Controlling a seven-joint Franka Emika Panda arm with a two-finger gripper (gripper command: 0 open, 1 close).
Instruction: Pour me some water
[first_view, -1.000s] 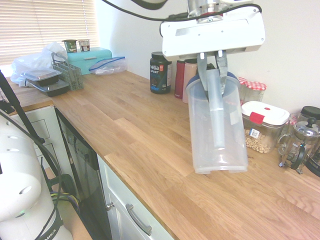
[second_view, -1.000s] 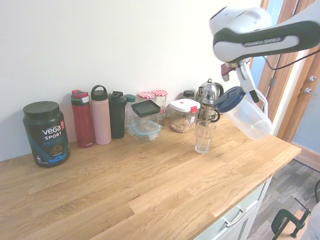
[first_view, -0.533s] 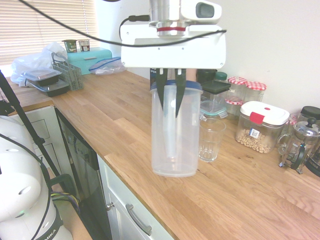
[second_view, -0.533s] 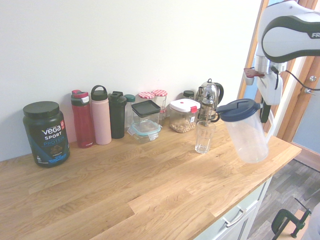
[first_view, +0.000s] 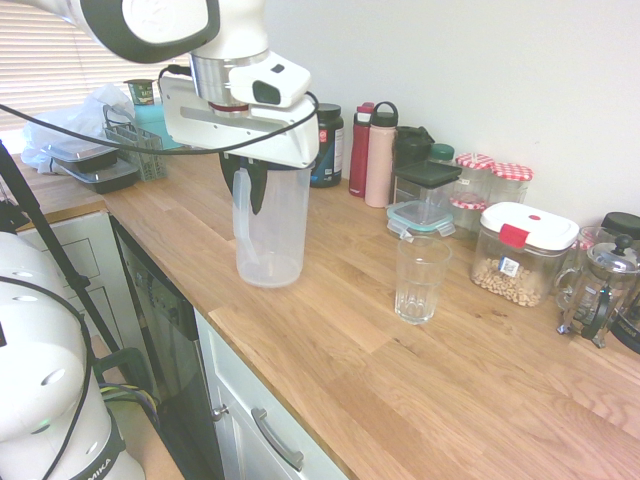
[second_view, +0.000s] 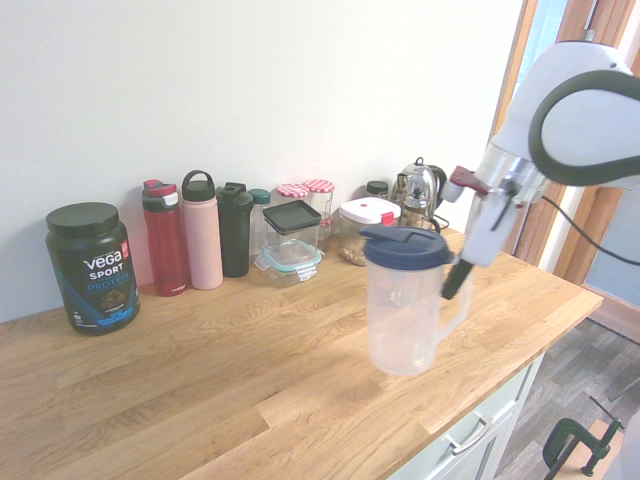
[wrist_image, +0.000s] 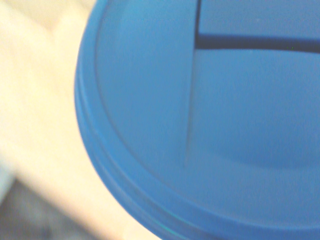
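I need to use my gripper to set the pitcher down and release it on the bare wooden counter (second_view: 263, 353) in front of the storage containers and pink bottle. The pitcher is still in the air and away from that spot, so it's too early to let go.
A clear plastic pitcher (first_view: 270, 228) with a dark blue lid (second_view: 405, 248) is upright and looks empty. Its base is held above the wooden counter (first_view: 330, 330). My gripper (first_view: 249, 190) comes down from above, shut on the pitcher's handle (second_view: 462, 308). The empty drinking glass (first_view: 421, 278) stands on the counter to the right of the pitcher in the first exterior view, well apart from it. In the second exterior view the pitcher hides the glass. The blurred blue lid (wrist_image: 215, 125) fills the wrist view.
Along the wall stand a black Vega tub (second_view: 90, 267), a red bottle (second_view: 165, 238), a pink bottle (second_view: 201, 230), storage containers (first_view: 524, 252), red-lidded jars (first_view: 500, 180) and a French press (first_view: 600, 290). Trays and a teal box (first_view: 178, 118) sit at the far end.
The pitcher went from tilted and raised by the glass to upright. It was carried away from the glass along the counter and lowered, still held by its handle.
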